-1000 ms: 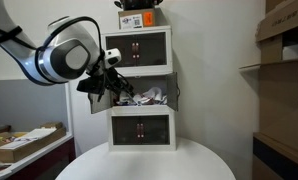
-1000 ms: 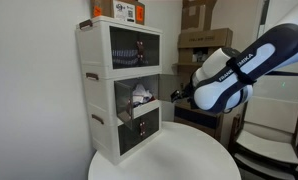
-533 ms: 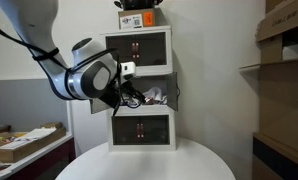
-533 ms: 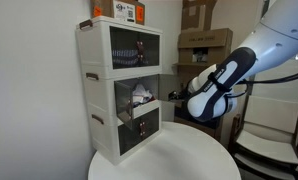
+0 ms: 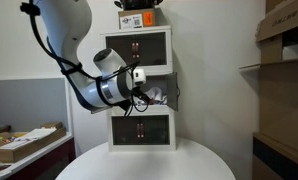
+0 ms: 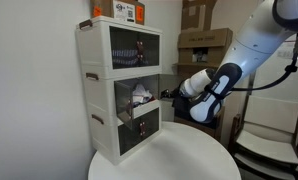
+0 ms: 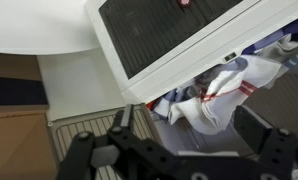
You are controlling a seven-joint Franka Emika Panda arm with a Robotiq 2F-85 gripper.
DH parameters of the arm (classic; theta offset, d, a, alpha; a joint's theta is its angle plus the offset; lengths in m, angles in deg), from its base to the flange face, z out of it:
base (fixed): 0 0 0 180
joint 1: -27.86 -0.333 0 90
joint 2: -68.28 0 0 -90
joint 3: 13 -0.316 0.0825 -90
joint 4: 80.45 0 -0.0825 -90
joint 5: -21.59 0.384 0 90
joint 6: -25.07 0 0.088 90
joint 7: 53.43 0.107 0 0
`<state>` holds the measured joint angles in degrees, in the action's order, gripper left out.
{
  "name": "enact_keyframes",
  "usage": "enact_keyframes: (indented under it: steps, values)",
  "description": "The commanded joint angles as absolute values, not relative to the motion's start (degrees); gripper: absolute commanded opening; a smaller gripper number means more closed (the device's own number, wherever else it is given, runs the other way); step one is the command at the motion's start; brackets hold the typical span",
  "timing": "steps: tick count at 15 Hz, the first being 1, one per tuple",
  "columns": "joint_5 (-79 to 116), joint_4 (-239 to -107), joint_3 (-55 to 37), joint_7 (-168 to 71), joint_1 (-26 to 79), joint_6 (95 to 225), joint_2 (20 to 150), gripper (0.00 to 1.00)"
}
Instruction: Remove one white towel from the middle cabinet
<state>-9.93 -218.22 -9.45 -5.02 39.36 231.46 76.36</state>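
Observation:
The crumpled fold (image 5: 152, 96) (image 7: 217, 103) between the red stripes of the white towel at the front of the middle compartment will be gripped by my gripper.
A white three-tier cabinet (image 5: 141, 90) stands on a round white table (image 5: 149, 165); it also shows in an exterior view (image 6: 119, 90). Its middle compartment is open and holds crumpled white towels (image 5: 156, 97) with red stripes, seen in both exterior views (image 6: 141, 96). In the wrist view a pile of crumpled towels (image 7: 221, 92) lies just ahead of my gripper (image 7: 189, 128), on the compartment floor. My gripper (image 5: 141, 96) is open and empty at the mouth of the middle compartment, its fingers either side of the towel pile and not touching it. The gripper (image 6: 168, 95) is partly hidden by the arm.
The middle compartment's door (image 5: 97, 95) hangs open to the side. An orange-labelled box (image 5: 139, 17) sits on top of the cabinet. Cardboard boxes (image 5: 285, 35) fill shelves beside it. A low table with a box (image 5: 24, 142) stands on the other side. A chair (image 6: 274, 140) is behind the arm.
The arm has swung in towards the cabinet, and the gripper has moved from in front of the open door to the mouth of the middle compartment. It stays open.

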Motion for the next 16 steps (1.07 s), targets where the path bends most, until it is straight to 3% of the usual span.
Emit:
enact_keyframes:
  steps: [1,16]
  values:
    - [-17.0,-210.1,-10.2,1.0,44.2,233.7,82.2,1.0]
    - [-11.0,-187.0,-14.0,0.1,41.2,227.0,96.5,1.0]
